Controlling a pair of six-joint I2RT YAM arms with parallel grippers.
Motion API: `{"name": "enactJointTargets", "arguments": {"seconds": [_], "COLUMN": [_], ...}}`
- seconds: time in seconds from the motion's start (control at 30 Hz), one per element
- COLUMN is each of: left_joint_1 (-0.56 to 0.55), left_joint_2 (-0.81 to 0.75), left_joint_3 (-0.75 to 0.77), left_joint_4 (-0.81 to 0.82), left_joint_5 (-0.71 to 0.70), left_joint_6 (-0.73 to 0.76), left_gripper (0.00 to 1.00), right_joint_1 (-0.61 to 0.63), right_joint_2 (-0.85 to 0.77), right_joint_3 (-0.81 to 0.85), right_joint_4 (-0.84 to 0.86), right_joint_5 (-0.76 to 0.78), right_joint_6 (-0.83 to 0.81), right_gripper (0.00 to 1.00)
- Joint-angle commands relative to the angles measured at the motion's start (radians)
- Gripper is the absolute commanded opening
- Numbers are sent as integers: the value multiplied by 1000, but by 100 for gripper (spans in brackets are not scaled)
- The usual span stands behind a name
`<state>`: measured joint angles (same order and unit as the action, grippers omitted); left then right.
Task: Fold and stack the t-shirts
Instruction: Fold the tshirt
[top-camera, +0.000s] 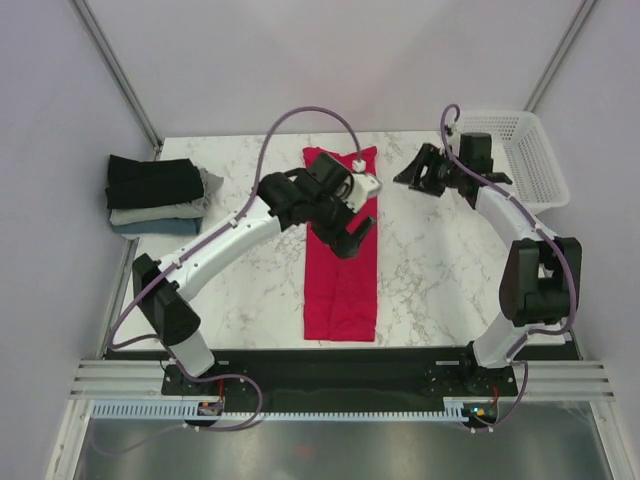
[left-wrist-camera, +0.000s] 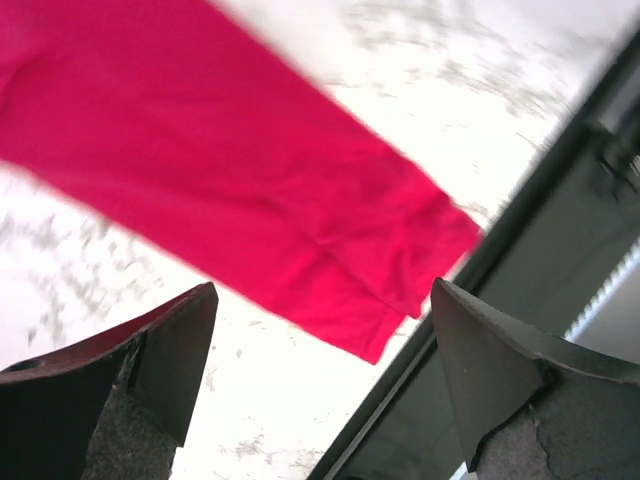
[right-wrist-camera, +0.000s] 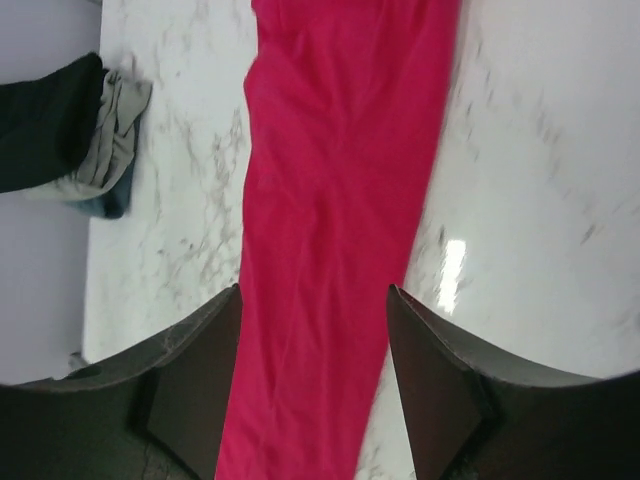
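Observation:
I need to next grab the near-end corner (top-camera: 307, 337) (left-wrist-camera: 374, 359) of the red t-shirt with my left gripper, on the side toward the folded stack.
The crimson-red t-shirt (top-camera: 340, 290) lies flat on the marble table as a long narrow strip running from far to near. My left gripper (top-camera: 352, 236) hangs over the strip's middle, open and empty. In the left wrist view the red t-shirt (left-wrist-camera: 250, 170) lies below the left gripper (left-wrist-camera: 322, 288), with its near end close to the table's edge. My right gripper (top-camera: 418, 172) hovers off the strip's far right, open, holding nothing. In the right wrist view the red t-shirt (right-wrist-camera: 340, 150) shows beneath the spread right gripper (right-wrist-camera: 313, 290). A stack of folded t-shirts (top-camera: 155, 195) in black, pale grey and blue sits at the far left.
A white mesh basket (top-camera: 525, 150) stands at the far right corner. The folded stack (right-wrist-camera: 80, 140) shows at the left of the right wrist view. The table's dark front rail (left-wrist-camera: 520, 300) runs just past the strip's near end.

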<state>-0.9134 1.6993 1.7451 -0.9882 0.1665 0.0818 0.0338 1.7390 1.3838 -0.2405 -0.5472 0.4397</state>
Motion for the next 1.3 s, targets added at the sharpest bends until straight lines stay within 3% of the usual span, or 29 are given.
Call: {"name": "enactJointTargets", "arguments": {"seconds": [0.0,0.07,0.17,0.23,0.27,0.5,0.6,0.8,1.03,1.13,1.27], "left_joint_1": [128,200,330,410,430,467,470,482,482,479,470], "left_joint_2": [-29,-58,-107,-165,-185,-322,-354,-353,-274,-233,-228], "left_joint_3": [-64,-123,-251,-385,-438,-931,-1062,-1161,-1154,-1158,-1161], "left_joint_4": [22,52,97,118,170,494,581,637,655,672,660], "left_joint_5": [16,42,192,260,318,412,441,439,456,479,489], "left_joint_6": [-180,-271,-411,-444,-570,-813,-881,-922,-952,-965,-965], "left_gripper": [94,94,93,92,90,90,83,79,76,68,65], "right_joint_1": [15,15,17,43,54,147,207,322,379,400,434], "right_joint_2": [-71,-142,-228,-268,-312,-411,-424,-388,-325,-312,-312], "right_joint_3": [-222,-366,-533,-581,-630,-813,-845,-881,-908,-904,-902], "right_joint_4": [-25,21,69,41,26,-80,-176,-163,-77,-77,-83], "right_joint_5": [-129,-155,-165,-152,-128,-92,-48,-36,-69,-72,-80], "right_joint_6": [155,264,414,406,395,361,353,401,468,473,475], "right_gripper": [67,67,67,67,68,69,70,69,68,66,64]}}
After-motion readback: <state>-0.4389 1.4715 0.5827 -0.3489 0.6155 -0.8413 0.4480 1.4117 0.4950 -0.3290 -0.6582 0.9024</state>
